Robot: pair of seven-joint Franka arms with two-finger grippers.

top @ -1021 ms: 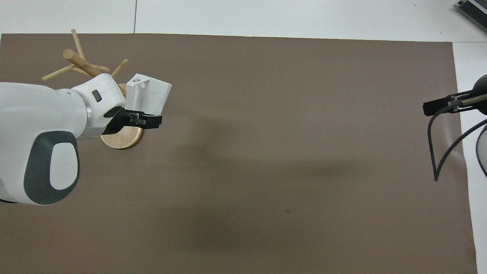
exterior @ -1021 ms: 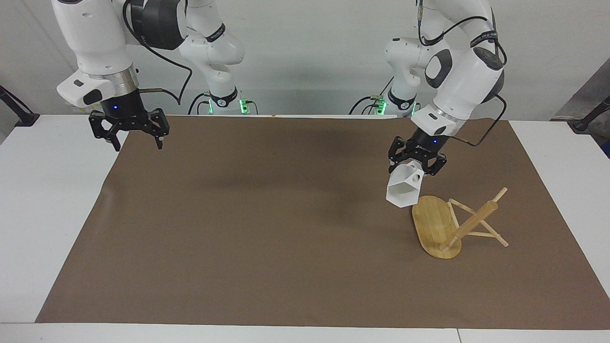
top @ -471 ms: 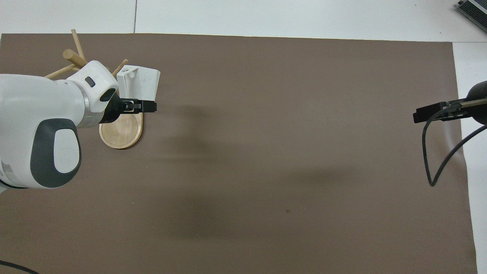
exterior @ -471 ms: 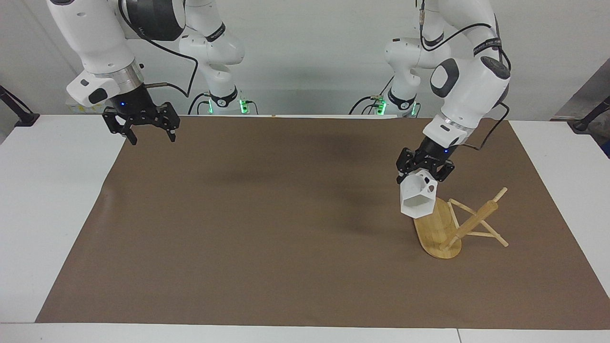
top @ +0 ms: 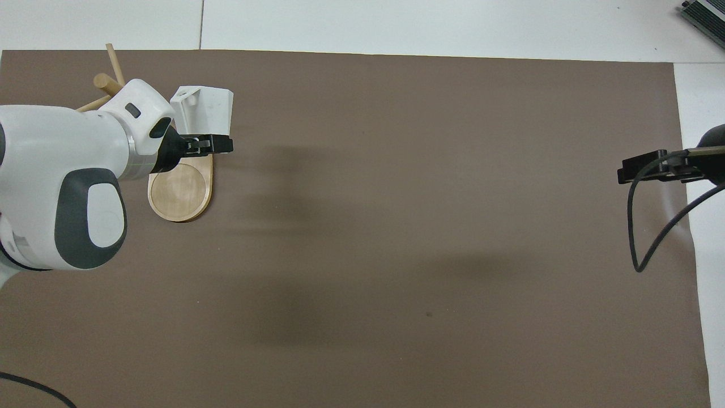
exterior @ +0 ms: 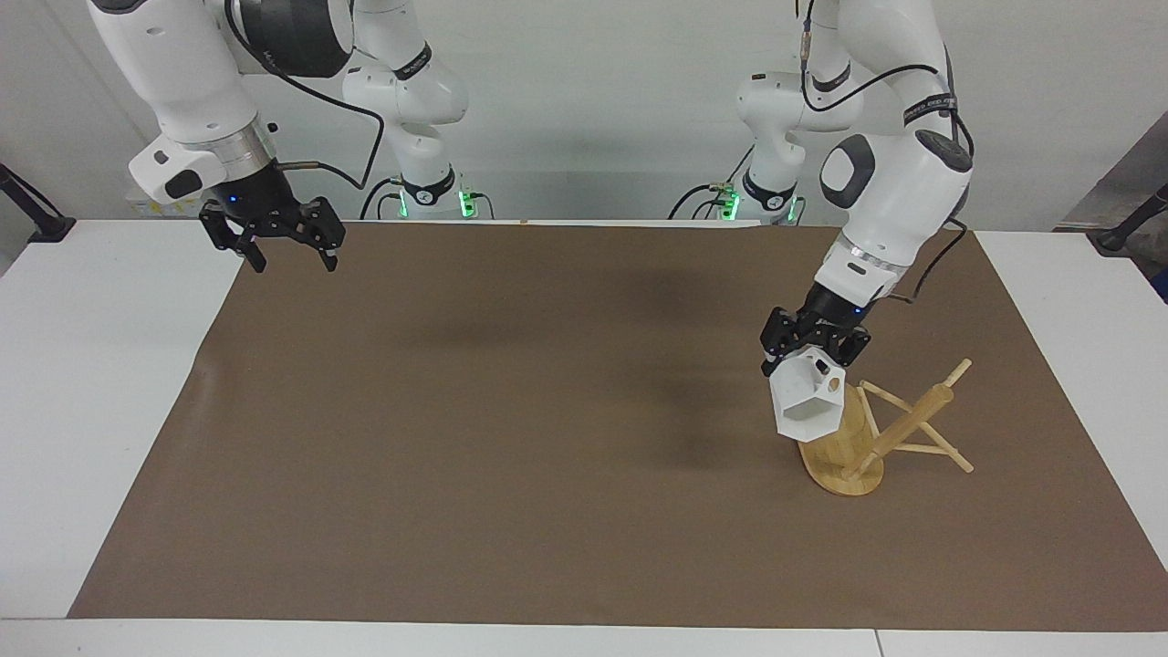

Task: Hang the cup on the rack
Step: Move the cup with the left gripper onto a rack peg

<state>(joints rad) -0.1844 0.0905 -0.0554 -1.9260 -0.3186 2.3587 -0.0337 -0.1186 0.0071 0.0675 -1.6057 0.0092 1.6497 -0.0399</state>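
Note:
Next, my left gripper lets go of the white cup on the rack's peg (top: 163, 113) that reaches over the oval base.
The rack (exterior: 844, 447) stands upright on the brown mat at the left arm's end; its oval base (top: 180, 195) lies flat and its post (exterior: 914, 418) rises from it with thin pegs sticking out. The white faceted cup (exterior: 803, 403) hangs tilted right over the base's upper edge, its handle free and its closed end up in my left gripper (exterior: 812, 354), which is shut on it. In the overhead view the cup (top: 208, 106) shows beside the left gripper (top: 199, 145), whose arm hides much of the rack. My right gripper (exterior: 294, 265) hangs open and holds nothing.
The brown mat (exterior: 511, 438) covers most of the white table (exterior: 82, 411). The right gripper (top: 643, 168) waits in the air over the mat's edge at the right arm's end, a black cable looping below it.
The left gripper has carried the cup lower and closer over the rack's base, turning it straighter. The right gripper rose a little and shifted slightly toward the table's middle.

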